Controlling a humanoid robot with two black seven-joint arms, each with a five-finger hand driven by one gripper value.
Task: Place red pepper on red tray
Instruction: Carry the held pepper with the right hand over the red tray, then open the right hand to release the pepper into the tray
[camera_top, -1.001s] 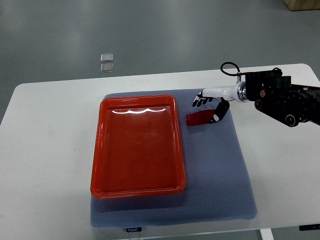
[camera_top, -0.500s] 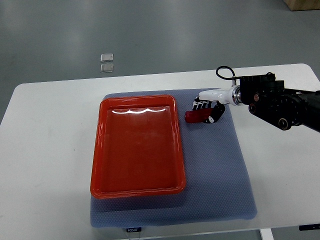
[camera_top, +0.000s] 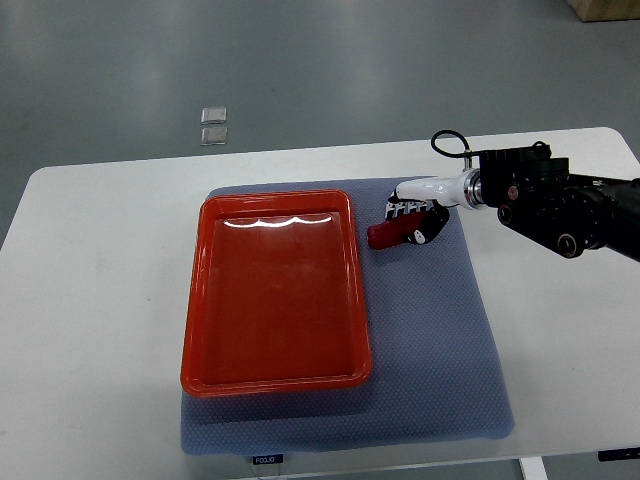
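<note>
My right gripper is holding the red pepper. It will let go of it near the middle of the red tray (camera_top: 271, 276), a little toward its far edge.
The red pepper (camera_top: 388, 234) lies on the grey mat, just right of the red tray (camera_top: 274, 290). My right hand (camera_top: 410, 218) comes in from the right edge and is over the pepper, its fingers curled around the pepper's right part. Only the pepper's left end shows. The pepper appears to rest on the mat still. The tray holds nothing. My left arm is out of view.
The grey mat (camera_top: 430, 340) covers the middle of the white table (camera_top: 90, 300), under the tray. Two small clear squares (camera_top: 213, 125) lie on the floor beyond the table's far edge.
My right hand has moved left and down onto the pepper, and its fingers have closed around it. The pepper has shifted slightly left.
</note>
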